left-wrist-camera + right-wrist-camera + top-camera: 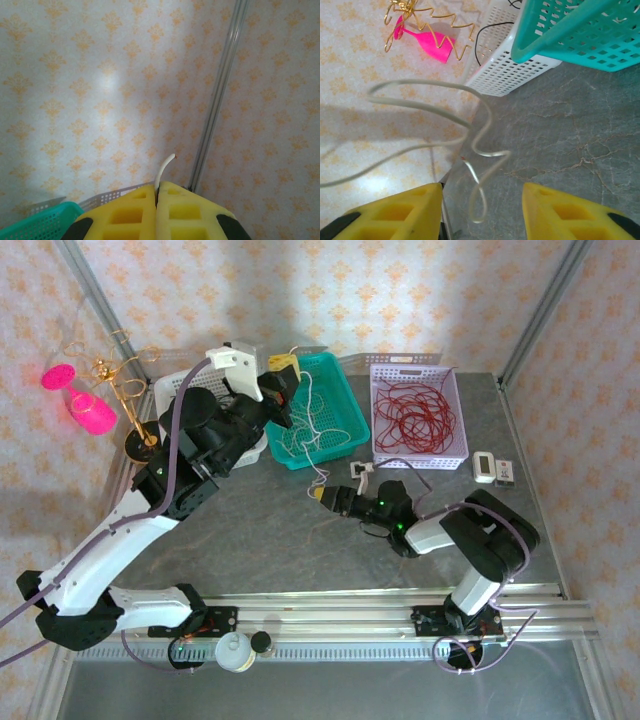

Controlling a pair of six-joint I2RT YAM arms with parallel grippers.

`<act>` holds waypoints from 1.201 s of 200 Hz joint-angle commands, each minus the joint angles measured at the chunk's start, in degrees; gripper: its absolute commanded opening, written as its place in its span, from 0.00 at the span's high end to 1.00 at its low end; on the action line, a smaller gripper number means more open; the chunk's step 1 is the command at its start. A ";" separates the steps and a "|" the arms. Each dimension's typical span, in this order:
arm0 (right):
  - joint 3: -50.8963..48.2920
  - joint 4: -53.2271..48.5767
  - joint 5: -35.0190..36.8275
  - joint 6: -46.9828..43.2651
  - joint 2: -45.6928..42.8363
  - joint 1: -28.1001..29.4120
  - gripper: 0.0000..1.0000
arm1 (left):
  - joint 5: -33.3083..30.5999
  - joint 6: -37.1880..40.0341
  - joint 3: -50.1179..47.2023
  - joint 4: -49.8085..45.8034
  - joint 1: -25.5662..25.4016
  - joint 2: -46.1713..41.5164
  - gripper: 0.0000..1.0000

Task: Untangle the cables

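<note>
The white cable's bend hangs loose at my right gripper's open fingers. I should reach deeper and pinch it near the cable's loose end [474, 175] before I stretch it.
My left gripper [157, 192] is shut on the end of a white cable [165, 170], raised over the teal basket [345, 415]. The stub of that cable sticks up past the yellow fingers [130, 215]. The rest of the white cable [310, 430] is piled in the basket and hangs in the air past its front rim, at my right gripper. My right gripper [481, 187] stands open low over the table, and a loose loop of the white cable [479, 197] hangs between its fingers [560, 210] without being pinched. Red cables [415, 418] lie coiled in the lilac basket [452, 455]. A black cable [485, 35] lies in the white basket [505, 70].
A gold wire stand [128, 400] and a pink goblet [92, 412] stand at the far left, with the white basket [172, 390] behind my left arm. A small white device [486, 468] lies right of the lilac basket. The enclosure's corner post [217, 95] rises behind.
</note>
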 commanded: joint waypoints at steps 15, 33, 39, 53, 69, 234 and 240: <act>2.90 7.12 -1.84 0.84 4.71 0.19 0.72 | 1.88 0.73 1.95 1.87 -0.36 -0.05 1.00; 4.02 7.96 -2.30 0.71 6.59 0.18 0.82 | 1.98 0.82 2.22 1.78 -0.33 0.14 1.00; 4.29 8.07 -2.38 0.48 7.03 0.20 0.85 | 1.93 0.98 2.54 1.72 -0.37 0.22 1.00; 4.57 7.61 -2.04 -0.62 7.46 0.14 0.92 | 2.02 1.00 3.17 1.58 -0.33 0.52 1.00; 4.76 5.67 -1.39 -2.53 7.17 0.19 0.95 | 2.50 0.96 3.75 1.64 -0.33 0.86 1.00; -2.88 18.96 -2.26 -6.93 1.79 0.19 0.52 | 2.42 0.91 5.30 1.75 -0.37 2.00 1.00; -2.49 19.01 -2.30 -6.54 2.28 0.24 0.53 | 2.48 0.91 5.37 1.74 -0.32 2.00 1.00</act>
